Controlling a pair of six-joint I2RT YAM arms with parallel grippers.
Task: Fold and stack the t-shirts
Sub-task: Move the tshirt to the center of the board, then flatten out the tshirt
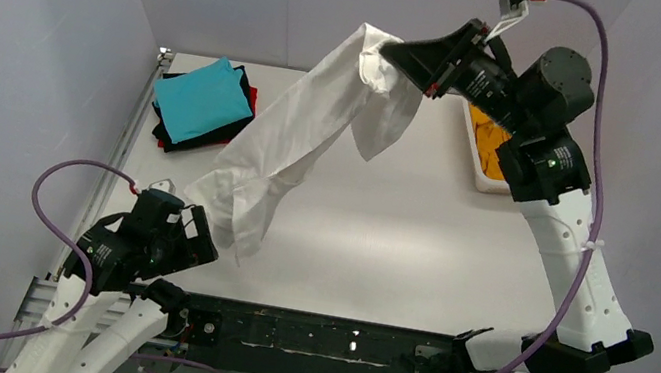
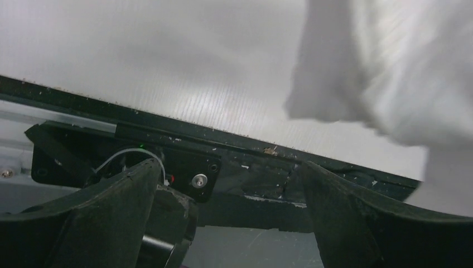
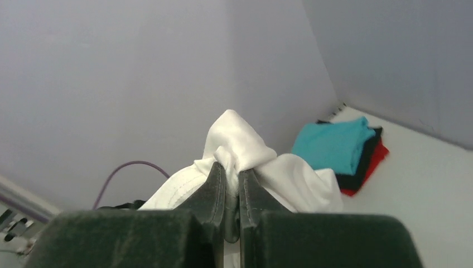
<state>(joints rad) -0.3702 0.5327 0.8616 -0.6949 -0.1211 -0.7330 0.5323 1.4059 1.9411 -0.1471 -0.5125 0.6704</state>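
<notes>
I take hold of the white t-shirt next with my left gripper by its lower hanging end (image 1: pixel 241 243) (image 2: pixel 390 124), the end farthest from my right gripper.
My right gripper (image 1: pixel 391 52) is shut on a bunched fold of the large white t-shirt (image 1: pixel 300 131) and holds it high above the table's back; the cloth shows pinched between its fingers in the right wrist view (image 3: pixel 237 142). The shirt hangs down leftward, its lower end near my left gripper (image 1: pixel 208 227). My left gripper (image 2: pixel 228 184) is open and empty, low by the table's near left edge, with the white cloth (image 2: pixel 390 67) just beyond it. A folded stack with the teal t-shirt (image 1: pixel 202 97) over black and red ones (image 3: pixel 368 162) lies at the back left. An orange t-shirt (image 1: pixel 490 132) lies in the basket.
A white basket (image 1: pixel 485 180) stands at the back right, partly hidden by my right arm. Grey walls enclose the table at the back and sides. A black rail (image 1: pixel 302 334) runs along the near edge.
</notes>
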